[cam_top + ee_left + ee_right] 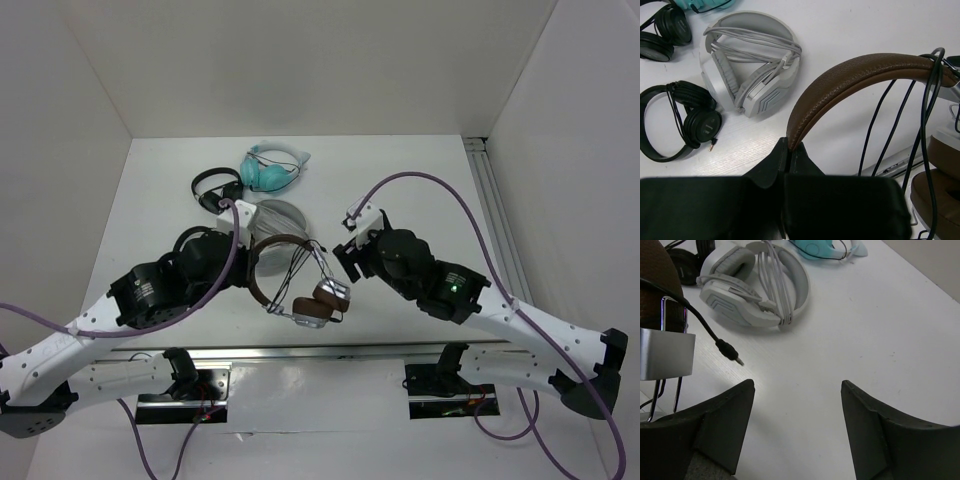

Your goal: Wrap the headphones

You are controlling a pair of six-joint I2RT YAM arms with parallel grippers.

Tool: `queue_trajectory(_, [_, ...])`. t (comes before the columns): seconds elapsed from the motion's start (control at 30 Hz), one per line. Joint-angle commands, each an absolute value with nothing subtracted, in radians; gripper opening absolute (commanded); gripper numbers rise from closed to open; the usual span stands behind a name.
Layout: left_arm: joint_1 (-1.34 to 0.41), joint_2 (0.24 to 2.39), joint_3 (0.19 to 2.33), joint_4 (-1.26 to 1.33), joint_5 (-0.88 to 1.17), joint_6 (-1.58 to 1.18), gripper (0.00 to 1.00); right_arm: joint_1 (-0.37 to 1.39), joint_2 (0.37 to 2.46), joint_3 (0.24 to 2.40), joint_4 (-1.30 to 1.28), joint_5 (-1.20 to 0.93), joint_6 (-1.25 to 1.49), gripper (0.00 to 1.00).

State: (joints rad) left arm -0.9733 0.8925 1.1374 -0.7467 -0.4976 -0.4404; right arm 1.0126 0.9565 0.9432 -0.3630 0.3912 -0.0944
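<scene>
The robot's left gripper should release the brown headphones on the bare table at the back, next to the teal pair (352,182).
The brown headphones (290,275) are at the table's middle front, with brown-and-silver earcups (322,302) and a dark brown headband (850,80). Their thin dark cable (927,125) is looped over the headband. Its plug (729,351) hangs free just left of my right gripper. My left gripper (789,144) is shut on the headband's left end and holds the pair up. My right gripper (797,385) is open and empty over bare table, just right of the headphones (662,325).
A white-grey headset (275,217) with its cable wrapped lies behind the brown pair. Two black pairs (215,187) (685,120) lie to the left. A teal pair (272,168) lies at the back. A metal rail (300,350) runs along the near edge.
</scene>
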Motion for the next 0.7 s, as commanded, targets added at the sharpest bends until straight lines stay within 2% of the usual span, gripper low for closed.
queue_trajectory(0.0, [-0.979,0.871,1.193,-0.673,-0.544,-0.518,0.00,1.005,0.924,1.014,-0.449,0.437,-0.077,0.77])
queue_trajectory(0.27, [-0.979,0.891,1.161,-0.626,-0.523,-0.552,0.00,1.005,0.816,1.081,-0.558,0.610,0.037,0.81])
queue_trajectory(0.33, [-0.979,0.891,1.140,-0.604,-0.523,-0.563,0.00,1.005,0.795,1.106,-0.572,0.672,0.079,0.89])
queue_trajectory(0.37, [-0.979,0.891,1.115,-0.579,-0.512,-0.575,0.00,1.005,0.781,1.117,-0.592,0.690,0.100,0.99])
queue_trajectory(0.5, [-0.979,0.914,1.059,-0.499,-0.512,-0.598,0.00,1.005,0.772,1.175,-0.650,0.762,0.184,0.99])
queue_trajectory(0.67, [-0.979,1.003,1.026,-0.405,-0.512,-0.607,0.00,1.005,0.753,1.218,-0.696,0.750,0.261,0.99])
